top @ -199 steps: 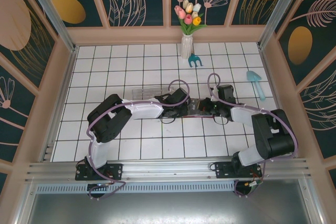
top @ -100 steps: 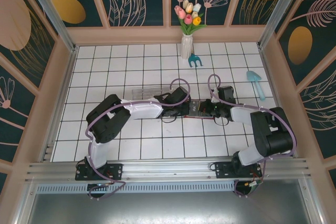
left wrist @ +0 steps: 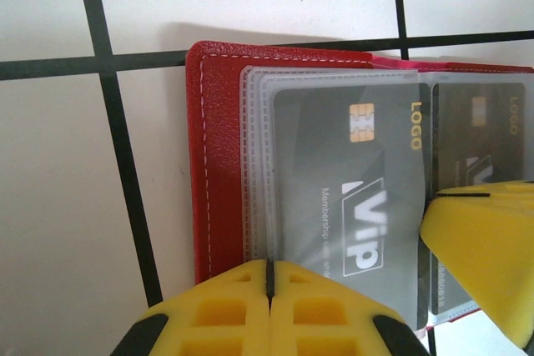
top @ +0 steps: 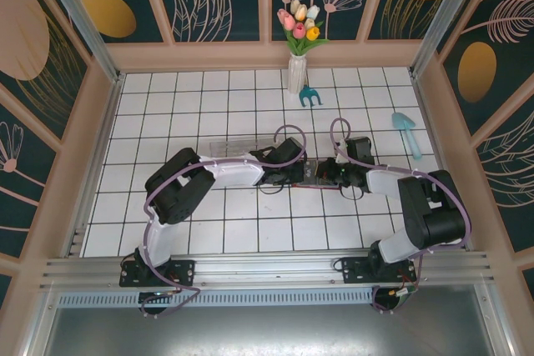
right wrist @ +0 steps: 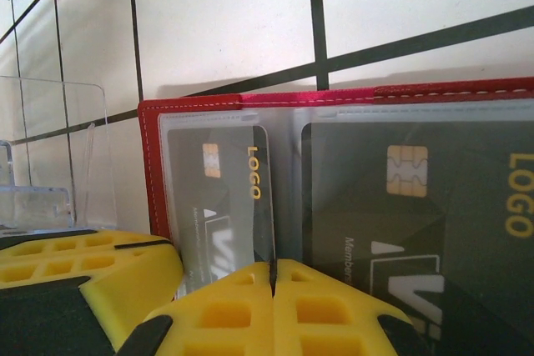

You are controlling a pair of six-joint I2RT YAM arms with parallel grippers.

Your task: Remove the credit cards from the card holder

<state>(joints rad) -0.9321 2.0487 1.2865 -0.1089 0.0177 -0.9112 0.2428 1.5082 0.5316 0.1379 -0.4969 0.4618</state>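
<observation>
My right gripper should open its shut fingers and pinch that exposed edge (right wrist: 271, 243) of the card, since a thin part of the credit card peeks past its pocket beside them.
The card holder (left wrist: 219, 164) lies open on the tiles, red with clear grey pockets, and sits between both grippers (top: 310, 174). A dark grey credit card (left wrist: 350, 198) with a chip and VIP print sits in its left pocket. A second dark grey credit card (right wrist: 417, 206) sits in the right pocket. My left gripper (left wrist: 269, 277) is shut, its yellow tips down on the holder's near edge at the left pocket's seam. My right gripper (right wrist: 274, 277) is shut too, tips at the left card's right edge by the spine. No red card is in sight.
A clear plastic box (right wrist: 50, 156) stands just left of the holder, behind my left arm (top: 229, 146). A vase of tulips (top: 297, 64), a small teal rake (top: 310, 96) and a pale blue trowel (top: 406, 129) lie further back.
My left arm has pushed to the right, bringing its gripper further over the holder. The right gripper has hardly moved. Both stay shut.
</observation>
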